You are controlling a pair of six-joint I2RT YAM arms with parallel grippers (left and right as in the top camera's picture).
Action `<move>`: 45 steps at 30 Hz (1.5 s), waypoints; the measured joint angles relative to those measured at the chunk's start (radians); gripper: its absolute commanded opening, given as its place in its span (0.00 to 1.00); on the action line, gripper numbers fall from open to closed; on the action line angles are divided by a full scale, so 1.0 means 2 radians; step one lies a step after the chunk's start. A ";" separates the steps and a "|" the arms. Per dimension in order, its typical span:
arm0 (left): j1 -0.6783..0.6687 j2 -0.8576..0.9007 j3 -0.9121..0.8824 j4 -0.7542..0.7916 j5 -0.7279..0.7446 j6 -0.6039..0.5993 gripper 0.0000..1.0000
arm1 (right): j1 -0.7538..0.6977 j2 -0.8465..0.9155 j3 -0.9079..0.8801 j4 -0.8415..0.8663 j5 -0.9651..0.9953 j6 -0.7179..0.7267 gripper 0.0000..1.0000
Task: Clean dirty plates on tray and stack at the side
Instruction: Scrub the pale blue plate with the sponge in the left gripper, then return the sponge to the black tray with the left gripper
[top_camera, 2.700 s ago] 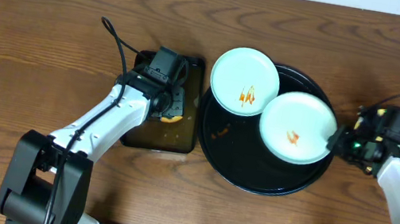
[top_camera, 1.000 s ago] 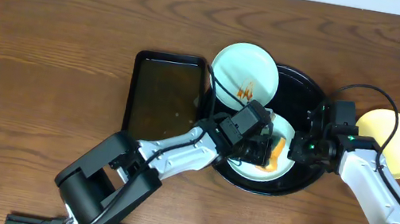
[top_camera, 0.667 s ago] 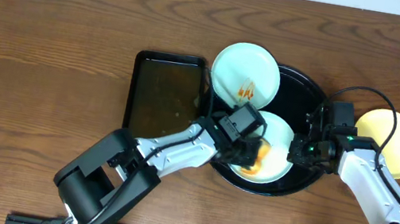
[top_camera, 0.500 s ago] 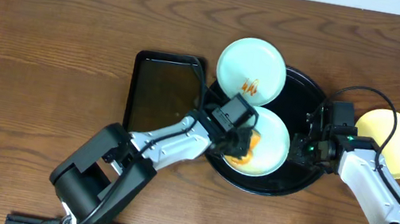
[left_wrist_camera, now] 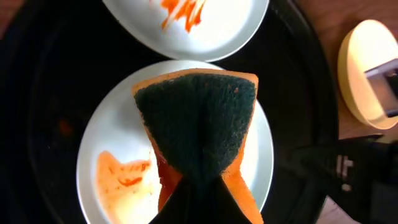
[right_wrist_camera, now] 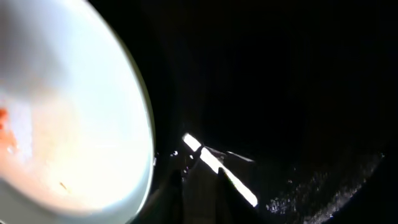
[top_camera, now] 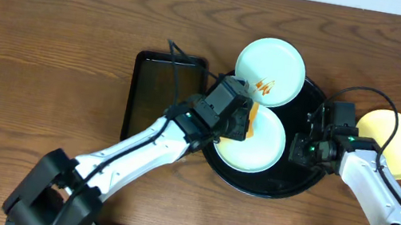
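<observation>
The bottom of the black tray is under my right gripper's parted, empty fingers, beside the smeared plate's rim, so next my right gripper should move to that rim (top_camera: 282, 150) and grip it to keep the plate steady.
The round black tray (top_camera: 299, 177) holds a pale plate (top_camera: 259, 150) with a thin orange smear, also in the left wrist view (left_wrist_camera: 115, 180). My left gripper (top_camera: 236, 118) is shut on an orange sponge with a dark green face (left_wrist_camera: 196, 118), lifted above this plate. A second pale plate (top_camera: 273, 59) with orange sauce streaks lies over the tray's far rim. A cream-yellow plate (top_camera: 397, 144) sits on the table to the right. My right gripper (top_camera: 306, 148) (right_wrist_camera: 202, 183) is slightly open and empty, on the tray floor just right of the smeared plate (right_wrist_camera: 68, 106).
A rectangular black tray (top_camera: 163, 103) with brownish water stands left of the round tray, under my left arm. Bare wood table lies all around. My right arm runs past the cream plate.
My left gripper swept the sponge across the tray's plate from its lower right to its upper left. The sauced plate slid up and right onto the rim. The right gripper moved left and down.
</observation>
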 measured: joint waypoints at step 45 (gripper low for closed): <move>-0.017 0.109 0.000 0.008 -0.006 0.003 0.08 | 0.013 0.049 -0.025 0.096 -0.061 0.015 0.01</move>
